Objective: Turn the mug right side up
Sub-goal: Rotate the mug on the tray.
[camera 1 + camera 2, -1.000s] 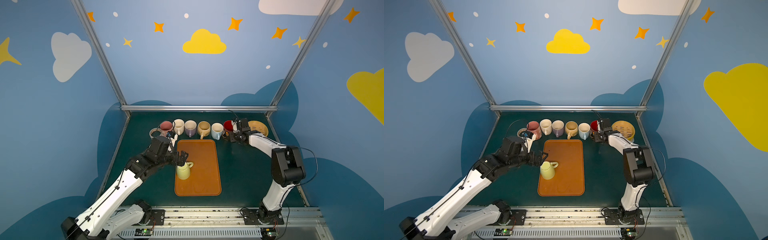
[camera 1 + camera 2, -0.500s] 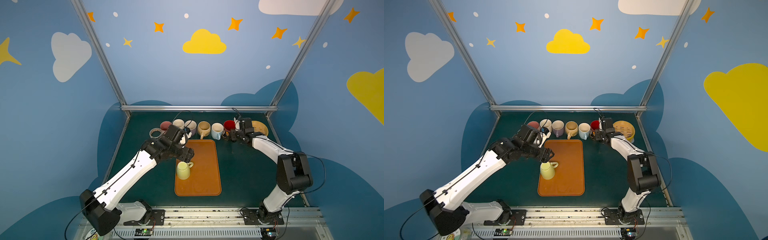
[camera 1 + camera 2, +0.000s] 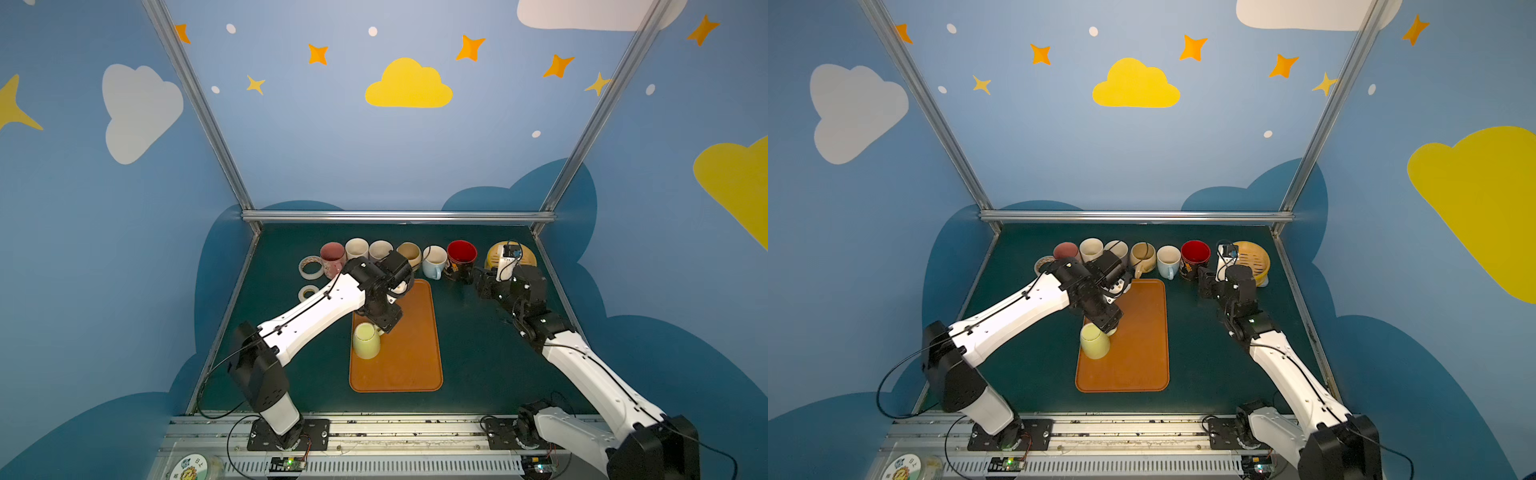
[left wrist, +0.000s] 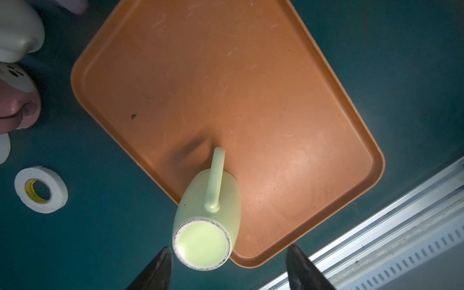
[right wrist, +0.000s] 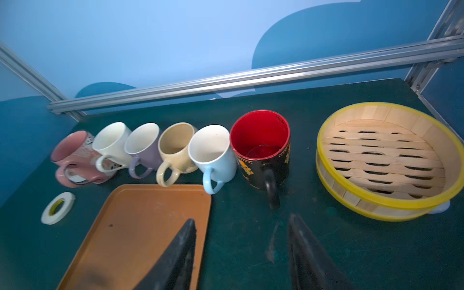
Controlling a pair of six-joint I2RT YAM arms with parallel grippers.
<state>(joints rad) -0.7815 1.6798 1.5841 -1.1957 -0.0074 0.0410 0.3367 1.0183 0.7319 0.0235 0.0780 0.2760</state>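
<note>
The pale yellow-green mug stands upside down on the orange tray. My right gripper needs to close on the handle point(image 3: 380, 329) of that mug.
A pale yellow-green mug point(image 3: 365, 341) point(image 3: 1095, 342) stands upside down near the left edge of the orange tray point(image 3: 411, 357) point(image 3: 1142, 365). In the left wrist view the mug point(image 4: 208, 221) shows its flat base, with the handle lying toward the tray's middle point(image 4: 226, 88). My left gripper point(image 3: 385, 325) point(image 4: 229, 248) hangs just above and behind the mug, open, with nothing between its fingers. My right gripper point(image 3: 478, 277) point(image 5: 242, 218) stands open over the mat, a little in front of the red-lined black mug point(image 5: 261, 143), holding nothing.
Several upright mugs line the back, from the pink one point(image 3: 332, 254) to the red-lined one point(image 3: 461, 253). A bamboo steamer basket point(image 5: 386, 160) sits at the back right. Two tape rolls point(image 3: 309, 266) point(image 3: 308, 292) lie left of the tray.
My left arm has swung from the mug's left side to above and behind it, jaws somewhat narrower. My right gripper has opened and drawn back from the red-lined mug.
</note>
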